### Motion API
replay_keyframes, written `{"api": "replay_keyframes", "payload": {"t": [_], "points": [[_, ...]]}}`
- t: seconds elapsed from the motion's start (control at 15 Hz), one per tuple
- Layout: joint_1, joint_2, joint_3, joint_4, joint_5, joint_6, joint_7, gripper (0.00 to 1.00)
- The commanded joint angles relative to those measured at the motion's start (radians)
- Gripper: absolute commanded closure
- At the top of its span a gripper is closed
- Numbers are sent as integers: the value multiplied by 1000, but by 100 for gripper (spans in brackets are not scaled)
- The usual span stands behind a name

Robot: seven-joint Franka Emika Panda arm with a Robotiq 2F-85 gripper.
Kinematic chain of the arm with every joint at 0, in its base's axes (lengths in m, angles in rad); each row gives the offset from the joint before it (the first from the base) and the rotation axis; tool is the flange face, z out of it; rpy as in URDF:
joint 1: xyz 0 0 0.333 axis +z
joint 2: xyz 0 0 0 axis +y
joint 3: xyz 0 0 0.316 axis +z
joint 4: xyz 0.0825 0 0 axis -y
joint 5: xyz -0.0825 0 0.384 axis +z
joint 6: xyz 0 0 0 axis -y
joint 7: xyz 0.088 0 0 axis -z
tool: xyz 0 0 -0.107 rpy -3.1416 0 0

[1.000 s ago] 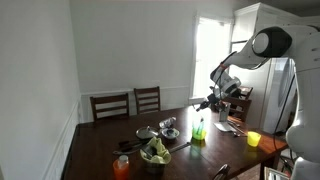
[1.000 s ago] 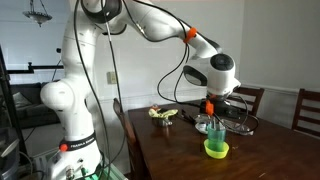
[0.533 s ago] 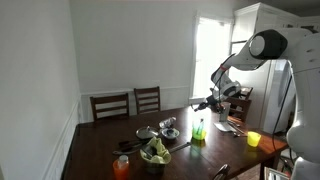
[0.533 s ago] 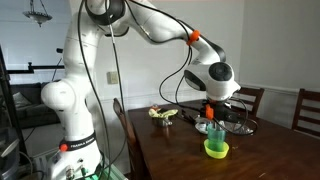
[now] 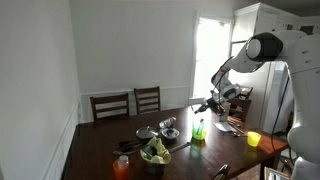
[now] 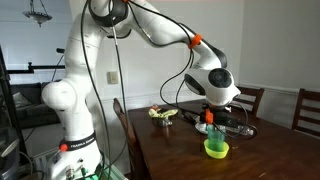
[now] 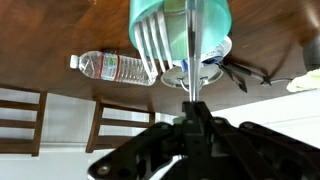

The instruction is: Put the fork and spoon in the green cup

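The robot's gripper needs to release the spoon inside the green cup (image 5: 199, 130) (image 7: 190, 30) next to the fork.
The green cup (image 5: 199, 130) (image 6: 216, 148) stands on the dark wooden table (image 6: 260, 160). In the wrist view the green cup (image 7: 214, 22) lies straight beyond my gripper (image 7: 190, 105). The fork (image 7: 152, 52) sits in it, tines sticking out over the rim. My gripper (image 6: 210, 118) (image 5: 210, 102) hangs just above the cup, shut on the thin metal handle of the spoon (image 7: 190, 60). That handle runs down into the cup, and its bowl end is hidden.
A plastic water bottle (image 7: 115, 68) lies on the table beside the cup. A metal pot with a light green cloth in it, an orange cup (image 5: 121, 166) and a yellow cup (image 5: 253, 139) also stand on the table. Two chairs (image 5: 130, 103) line the far side.
The gripper has sunk a little toward the green cup with the handle still held. Nothing else has moved.
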Motion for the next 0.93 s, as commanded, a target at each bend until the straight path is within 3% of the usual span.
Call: {"api": "replay_keyframes", "payload": {"t": [0.0,0.87], "points": [[26,20,-36,16,26,-19,-16,98],[57,36,-67,19,9,-6,4,98]]}}
